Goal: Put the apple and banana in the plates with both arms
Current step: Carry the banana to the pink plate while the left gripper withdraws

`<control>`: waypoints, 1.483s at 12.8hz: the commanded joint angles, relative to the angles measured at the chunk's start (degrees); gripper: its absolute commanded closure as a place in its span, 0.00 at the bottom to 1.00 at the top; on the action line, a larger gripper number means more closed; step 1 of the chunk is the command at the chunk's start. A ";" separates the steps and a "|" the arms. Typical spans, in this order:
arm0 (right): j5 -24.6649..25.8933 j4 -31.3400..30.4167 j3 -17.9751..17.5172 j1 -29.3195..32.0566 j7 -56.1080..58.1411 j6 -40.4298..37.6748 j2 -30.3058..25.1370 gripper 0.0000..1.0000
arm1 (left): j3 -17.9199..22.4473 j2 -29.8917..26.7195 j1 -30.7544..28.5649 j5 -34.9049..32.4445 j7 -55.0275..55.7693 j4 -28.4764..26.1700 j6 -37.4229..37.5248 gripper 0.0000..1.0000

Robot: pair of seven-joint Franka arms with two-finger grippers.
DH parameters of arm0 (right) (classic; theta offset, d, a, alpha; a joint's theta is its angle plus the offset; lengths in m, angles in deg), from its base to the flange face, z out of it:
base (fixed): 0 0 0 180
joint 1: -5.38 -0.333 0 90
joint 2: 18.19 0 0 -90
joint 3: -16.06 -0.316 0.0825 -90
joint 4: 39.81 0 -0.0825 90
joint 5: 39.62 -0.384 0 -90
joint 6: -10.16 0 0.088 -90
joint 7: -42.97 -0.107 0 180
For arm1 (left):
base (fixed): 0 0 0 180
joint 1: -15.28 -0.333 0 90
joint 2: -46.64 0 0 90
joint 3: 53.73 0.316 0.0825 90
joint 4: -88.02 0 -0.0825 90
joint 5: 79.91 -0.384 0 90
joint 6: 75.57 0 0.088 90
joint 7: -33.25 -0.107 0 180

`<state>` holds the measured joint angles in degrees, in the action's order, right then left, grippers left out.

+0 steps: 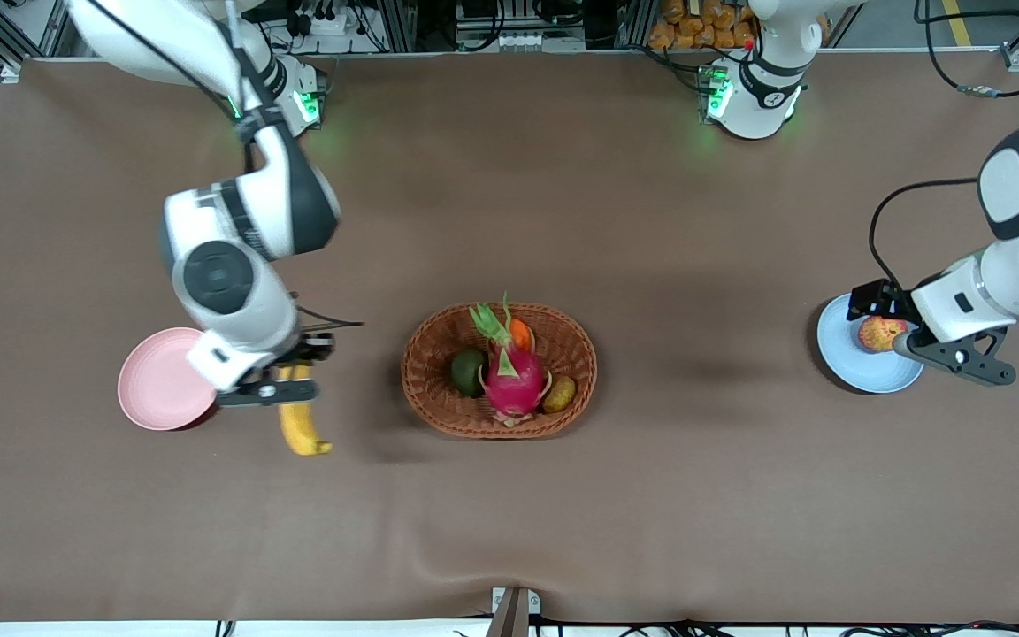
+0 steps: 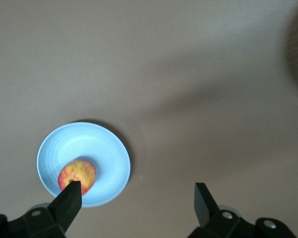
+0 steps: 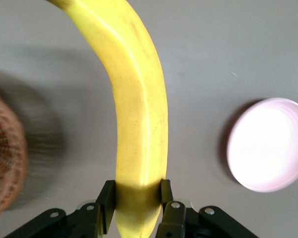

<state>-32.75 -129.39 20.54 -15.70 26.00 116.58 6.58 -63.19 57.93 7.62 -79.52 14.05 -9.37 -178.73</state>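
Note:
Next, my right gripper lets go of the banana on the pink plate [image 1: 194,356] [image 3: 254,162], along the plate's rim that faces the basket.
The red-and-yellow apple [image 1: 881,333] [image 2: 77,174] lies in the light blue plate [image 1: 846,358] [image 2: 89,144] at the left arm's end of the table. My left gripper [image 1: 952,356] [image 2: 137,191] hangs open over that plate's edge and the tablecloth beside it, holding nothing. The yellow banana [image 1: 300,423] [image 3: 134,109] hangs from my right gripper [image 1: 284,385] [image 3: 136,191], which is shut on one end of it, over the cloth between the pale pink plate [image 1: 156,380] [image 3: 268,144] and the basket. The pink plate has nothing in it.
A brown woven basket [image 1: 439,341] [image 3: 5,158] sits mid-table, holding a pink dragon fruit [image 1: 514,376], a green fruit [image 1: 467,372], a brown kiwi [image 1: 560,394] and an orange piece [image 1: 522,333]. Bare brown cloth covers the table around it.

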 commanded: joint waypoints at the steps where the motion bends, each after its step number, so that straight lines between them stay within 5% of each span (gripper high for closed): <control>1: -0.90 -4.53 -1.05 6.82 0.80 -1.49 -2.35 1.00 | 3.74 -1.97 4.04 1.45 2.83 3.61 6.46 0.00; 5: -0.90 -9.37 -0.96 13.07 1.68 -1.31 -3.76 1.00 | 9.01 -6.28 9.41 0.75 8.83 3.62 12.45 0.00; 11: -0.90 -16.57 -0.96 19.58 6.59 6.15 -2.97 1.00 | 9.10 -14.36 8.80 -1.27 9.26 2.83 17.20 0.00; 17: -0.90 -18.95 -1.05 22.31 6.95 6.60 -1.03 1.00 | 9.10 -16.58 7.83 -1.45 9.18 3.09 19.23 0.00; 19: -0.90 -19.75 -1.05 22.40 6.87 6.34 -1.12 0.85 | 9.10 -15.17 8.00 -1.28 9.53 4.05 18.79 0.00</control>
<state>-32.89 -147.52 20.49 5.50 32.13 122.42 6.41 -54.02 42.17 15.26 -79.72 22.47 -5.81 -159.76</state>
